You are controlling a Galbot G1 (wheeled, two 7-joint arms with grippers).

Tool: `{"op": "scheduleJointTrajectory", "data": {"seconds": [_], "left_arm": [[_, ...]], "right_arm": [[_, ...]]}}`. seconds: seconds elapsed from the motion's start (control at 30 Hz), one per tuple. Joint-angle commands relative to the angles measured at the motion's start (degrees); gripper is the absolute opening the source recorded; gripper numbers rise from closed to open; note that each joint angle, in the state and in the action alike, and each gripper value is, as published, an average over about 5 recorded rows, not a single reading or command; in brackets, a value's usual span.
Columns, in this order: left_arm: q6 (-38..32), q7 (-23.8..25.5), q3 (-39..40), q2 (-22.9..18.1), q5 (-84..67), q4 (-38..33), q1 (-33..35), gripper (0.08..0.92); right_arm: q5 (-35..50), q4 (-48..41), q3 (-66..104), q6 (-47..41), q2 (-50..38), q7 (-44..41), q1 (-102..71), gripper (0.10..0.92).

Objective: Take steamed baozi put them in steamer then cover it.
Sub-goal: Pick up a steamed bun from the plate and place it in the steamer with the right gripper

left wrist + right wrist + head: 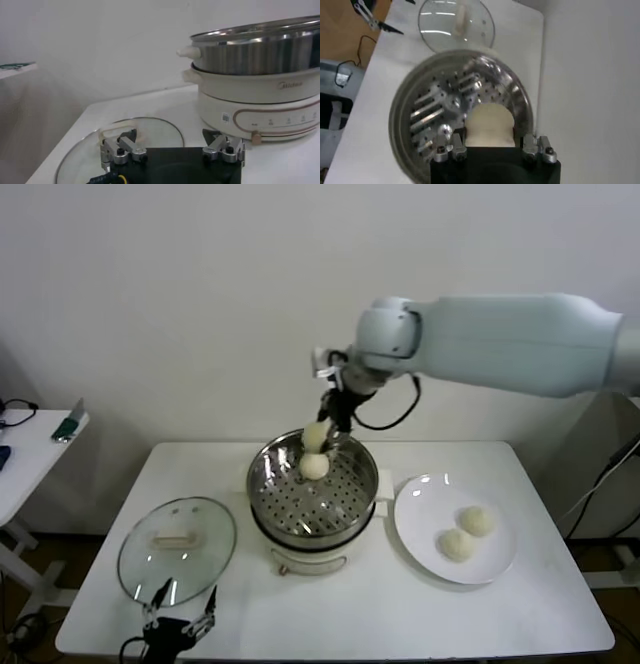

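Observation:
Next, my right gripper lets go of the baozi on the steamer bottom near the rim point(278, 487) point(477, 87) facing the glass cover.
My right gripper point(326, 422) is shut on a cream-white baozi point(316, 436) and holds it just above the far side of the shiny steamer point(345, 502). The right wrist view shows that baozi point(489, 124) between the jaws of the right gripper point(489, 139), over the perforated steamer bottom point(432, 112). A second baozi point(314, 467) lies inside the steamer. Two more baozi point(477, 520) point(456, 544) sit on the white plate point(420, 509). The glass cover point(177, 549) lies flat on the table to the left. My left gripper point(180, 620) is open and empty at the cover's near edge.
The steamer point(260, 50) stands on a white electric pot base point(265, 100). The cover point(150, 131) lies just beyond the left gripper point(172, 146). A side table point(30, 446) with small items stands at far left. The table's front edge point(340, 650) runs near the left gripper.

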Motion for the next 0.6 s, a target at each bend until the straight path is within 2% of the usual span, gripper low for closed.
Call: {"op": "scheduleJointTrajectory", "data": {"seconds": [0.03,0.3,0.6], "left_arm": [[-0.1,-0.06,0.0,-0.22,-0.02,0.0,0.05,0.823],[-0.45,-0.14,0.01,-0.67,0.03,0.2,0.17,0.823],[-0.62,-0.23,-0.02,-0.86,0.05,0.24,0.39,0.823]], "right_arm": [[-0.1,-3.87,1.1,-3.98,9.56,8.01,-9.6,0.619],[-3.27,-8.73,1.7,-3.95,9.53,8.53,-15.16,0.619],[-4.57,-10.31,2.9,-3.91,9.52,8.99,-18.1,0.619]]}}
